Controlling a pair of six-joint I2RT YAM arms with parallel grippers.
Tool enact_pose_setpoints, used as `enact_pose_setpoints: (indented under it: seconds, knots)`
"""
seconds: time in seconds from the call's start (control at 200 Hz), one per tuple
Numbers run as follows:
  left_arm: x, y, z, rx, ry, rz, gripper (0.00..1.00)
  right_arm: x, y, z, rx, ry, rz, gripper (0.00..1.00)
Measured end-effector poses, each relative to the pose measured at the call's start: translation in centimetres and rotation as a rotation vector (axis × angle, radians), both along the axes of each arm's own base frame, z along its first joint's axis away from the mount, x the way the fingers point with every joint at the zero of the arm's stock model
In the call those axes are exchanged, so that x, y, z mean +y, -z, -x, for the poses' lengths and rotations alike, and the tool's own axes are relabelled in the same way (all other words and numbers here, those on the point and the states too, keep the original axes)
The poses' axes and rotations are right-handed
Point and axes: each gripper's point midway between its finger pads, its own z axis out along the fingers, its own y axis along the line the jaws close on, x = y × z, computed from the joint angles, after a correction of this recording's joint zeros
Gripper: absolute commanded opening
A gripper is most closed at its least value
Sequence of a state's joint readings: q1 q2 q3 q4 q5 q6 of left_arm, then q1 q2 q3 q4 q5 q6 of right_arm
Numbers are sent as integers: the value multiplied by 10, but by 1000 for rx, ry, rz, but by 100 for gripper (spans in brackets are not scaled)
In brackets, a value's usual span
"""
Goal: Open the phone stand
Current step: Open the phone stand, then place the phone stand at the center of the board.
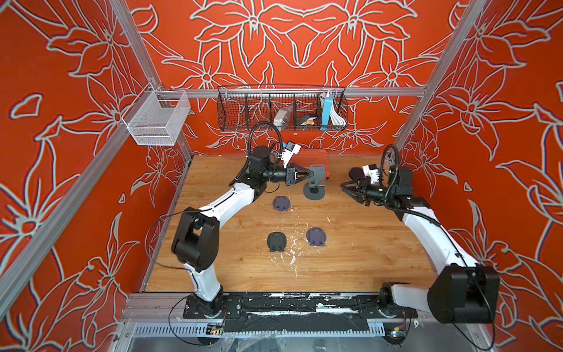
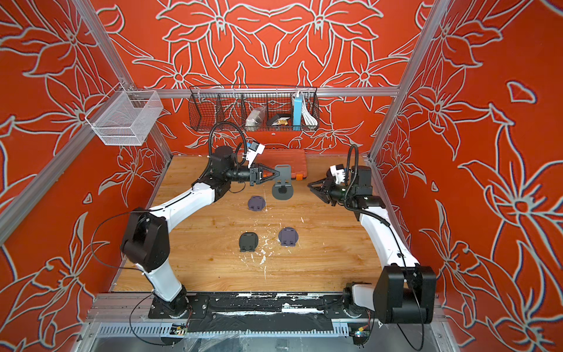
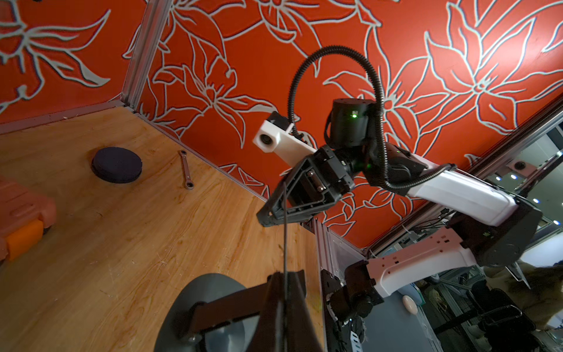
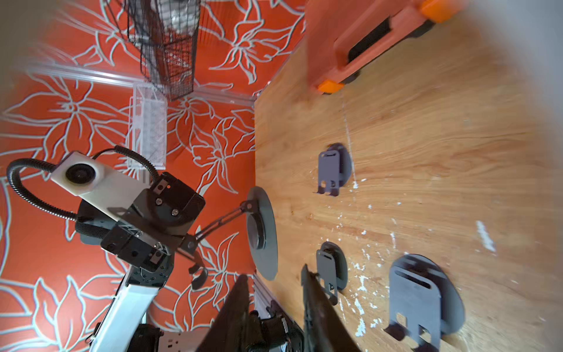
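My left gripper has the dark grey phone stand, which is now held in the air above the table. Next, I let go of it with that gripper on the bare wood (image 1: 324, 200) in front of the orange case.
The dark grey phone stand (image 1: 313, 192) (image 2: 282, 192) is held unfolded in the air above the table, its round base off the wood and its back plate raised on the hinged arm. My left gripper (image 1: 312, 175) (image 2: 278, 174) is shut on the edge of that raised plate. In the left wrist view the fingers (image 3: 274, 292) pinch the thin plate edge-on above the base (image 3: 207, 292). My right gripper (image 1: 341, 184) (image 2: 309, 185) hangs to the right of the stand, apart from it, open and empty. In the right wrist view its fingers (image 4: 310, 292) are spread.
Three folded phone stands lie flat on the table (image 1: 281, 203) (image 1: 276, 241) (image 1: 316, 236). An orange case (image 2: 283, 158) sits behind the open stand. A black disc (image 3: 117, 164) and a wrench (image 3: 186, 170) lie at the back right. Wire baskets (image 1: 281, 109) (image 1: 158, 117) hang above.
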State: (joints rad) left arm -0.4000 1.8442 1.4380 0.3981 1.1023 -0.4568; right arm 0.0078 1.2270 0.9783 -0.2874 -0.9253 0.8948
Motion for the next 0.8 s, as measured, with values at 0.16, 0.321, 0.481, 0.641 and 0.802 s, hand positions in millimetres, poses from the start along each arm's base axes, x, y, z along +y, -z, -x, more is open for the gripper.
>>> enact_pose_setpoints:
  seconds: [0.16,0.321,0.481,0.641,0.802]
  knots:
    - [-30,49,-34,71,33,-30,0,-14,-2,10,-32,52,81,23]
    - [-51,114,-54,182,59,-68,0,-25,-2,10,-48,80,114,24]
    - [-65,158,-76,248,80,-80,0,-28,7,9,-37,88,122,30]
    - [-73,181,-93,274,87,-83,0,-30,23,5,7,88,123,30]
    - [-79,195,-104,293,94,-97,0,-32,28,4,11,88,130,31]
